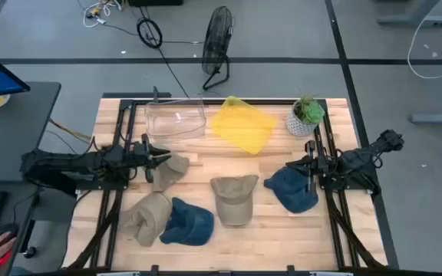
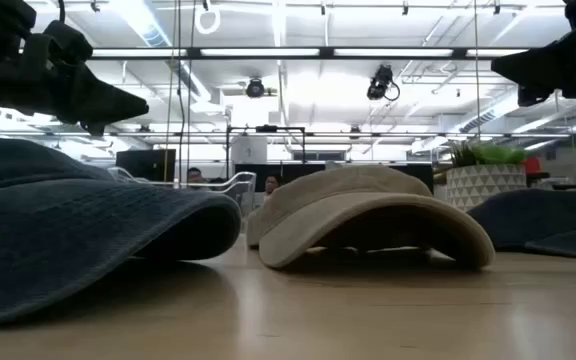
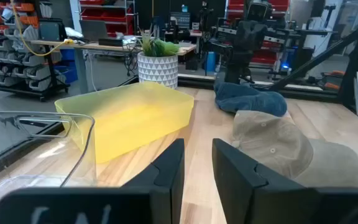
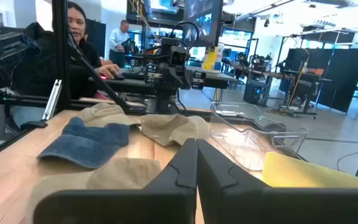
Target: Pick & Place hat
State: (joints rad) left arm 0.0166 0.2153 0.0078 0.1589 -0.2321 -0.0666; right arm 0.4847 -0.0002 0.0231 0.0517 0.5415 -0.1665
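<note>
Next, my left gripper should grab the tan hat's edge (image 1: 170, 162) where its visor begins, on the tan hat nearest the clear plastic bin.
Five hats lie on the wooden table. In the high view a tan hat (image 1: 173, 170) sits just by my left gripper (image 1: 164, 159), another tan hat (image 1: 147, 218) and a blue hat (image 1: 189, 223) lie near the front, a tan cap (image 1: 232, 198) is in the middle, and a blue hat (image 1: 292, 189) lies under my right gripper (image 1: 292, 165). My left gripper (image 3: 197, 168) is open and raised above the table. My right gripper (image 4: 196, 163) is shut and also raised. The low view shows both held high: left gripper (image 2: 118, 103), right gripper (image 2: 513, 68).
A clear plastic bin (image 1: 176, 119) and a yellow bin (image 1: 242, 124) stand at the table's far side, with a potted plant (image 1: 307, 115) at the far right corner. Black frame rails run along both table sides. A person (image 4: 61, 50) sits beyond the left edge.
</note>
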